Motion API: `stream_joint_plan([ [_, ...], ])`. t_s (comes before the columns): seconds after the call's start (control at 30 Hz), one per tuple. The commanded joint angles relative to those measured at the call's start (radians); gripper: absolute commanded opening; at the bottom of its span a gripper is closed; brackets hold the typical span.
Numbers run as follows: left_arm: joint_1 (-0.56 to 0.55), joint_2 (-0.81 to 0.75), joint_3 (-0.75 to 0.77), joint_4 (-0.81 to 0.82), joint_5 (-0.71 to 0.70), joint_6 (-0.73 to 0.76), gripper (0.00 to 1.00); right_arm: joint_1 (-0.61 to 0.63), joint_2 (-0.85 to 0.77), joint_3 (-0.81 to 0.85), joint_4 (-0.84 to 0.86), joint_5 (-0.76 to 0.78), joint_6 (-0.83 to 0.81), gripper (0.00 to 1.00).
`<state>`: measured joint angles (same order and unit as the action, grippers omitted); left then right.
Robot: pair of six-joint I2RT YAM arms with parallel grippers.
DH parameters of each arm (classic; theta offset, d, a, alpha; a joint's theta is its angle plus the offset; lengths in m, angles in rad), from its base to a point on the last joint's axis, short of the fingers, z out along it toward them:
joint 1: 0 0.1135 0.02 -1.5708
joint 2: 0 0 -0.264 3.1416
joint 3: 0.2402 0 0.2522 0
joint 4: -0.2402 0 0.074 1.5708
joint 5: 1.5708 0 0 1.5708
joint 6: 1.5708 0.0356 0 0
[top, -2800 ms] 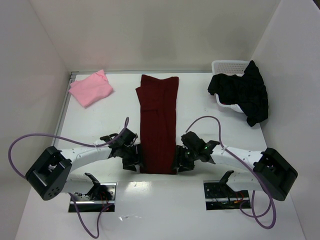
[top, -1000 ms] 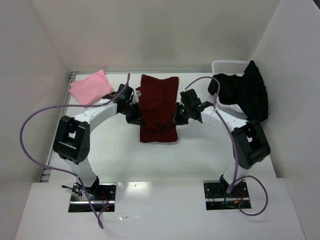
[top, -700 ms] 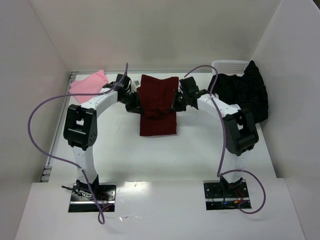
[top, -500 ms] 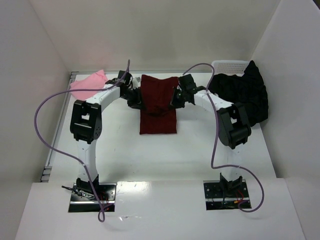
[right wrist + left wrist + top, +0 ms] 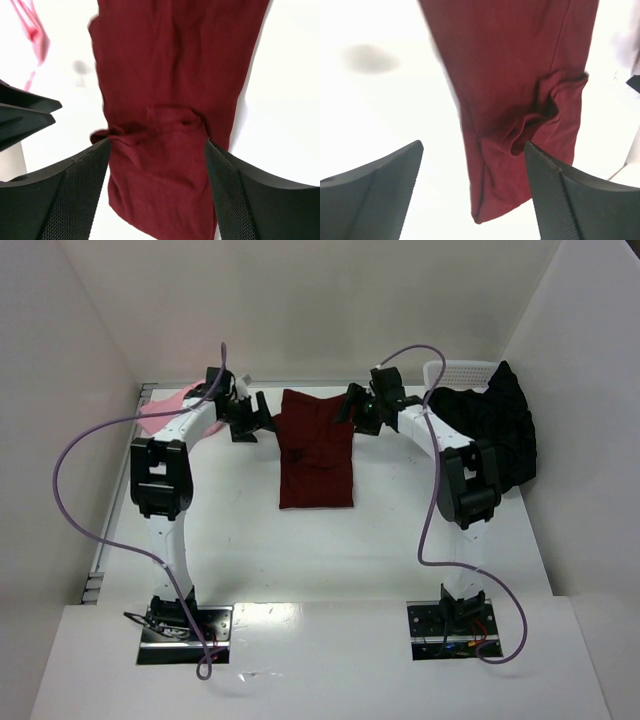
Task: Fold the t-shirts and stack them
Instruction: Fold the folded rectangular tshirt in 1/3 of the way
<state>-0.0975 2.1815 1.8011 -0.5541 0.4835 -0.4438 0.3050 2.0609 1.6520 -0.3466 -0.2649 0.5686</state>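
Observation:
The right gripper needs to grip the near corner [image 5: 351, 505] of the dark maroon t-shirt, towards the white mesh basket.
The dark maroon t-shirt [image 5: 316, 455] lies folded in half lengthwise on the white table, with a rumpled fold edge across its middle. My left gripper [image 5: 250, 420] is open and empty just left of its far end. My right gripper [image 5: 355, 410] is open and empty just right of its far end. In the left wrist view the maroon t-shirt [image 5: 520, 75] lies below the open left gripper [image 5: 473, 147]. In the right wrist view the maroon t-shirt [image 5: 170, 75] lies below the open right gripper [image 5: 157, 142]. The light pink t-shirt [image 5: 160, 410] is mostly hidden behind the left arm. The black t-shirt [image 5: 490, 425] hangs over the basket.
A white mesh basket [image 5: 458, 370] stands at the far right corner under the black t-shirt. Both arms are stretched far out towards the back wall. Purple cables loop above the table on both sides. A strip of pink cloth [image 5: 30, 25] shows in the right wrist view.
Both grippers carried the maroon t-shirt's near end to its middle, folding over only the near part. They have let go and moved apart to either side.

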Motion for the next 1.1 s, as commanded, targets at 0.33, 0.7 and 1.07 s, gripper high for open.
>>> stream_joint_plan([
  [0.33, -0.087, -0.144, -0.15, 0.107, 0.247, 0.105, 0.61, -0.012, -0.218, -0.326, 0.159, -0.03, 0.024, 0.52],
  [0.7, -0.125, -0.097, -0.23, 0.157, 0.178, 0.036, 0.24, 0.006, -0.355, -0.451, 0.196, 0.01, 0.094, 0.51],
  [1.07, -0.084, 0.116, 0.007, 0.14, 0.023, 0.03, 0.24, 0.006, -0.416, -0.495, 0.186, 0.05, 0.128, 0.51],
])
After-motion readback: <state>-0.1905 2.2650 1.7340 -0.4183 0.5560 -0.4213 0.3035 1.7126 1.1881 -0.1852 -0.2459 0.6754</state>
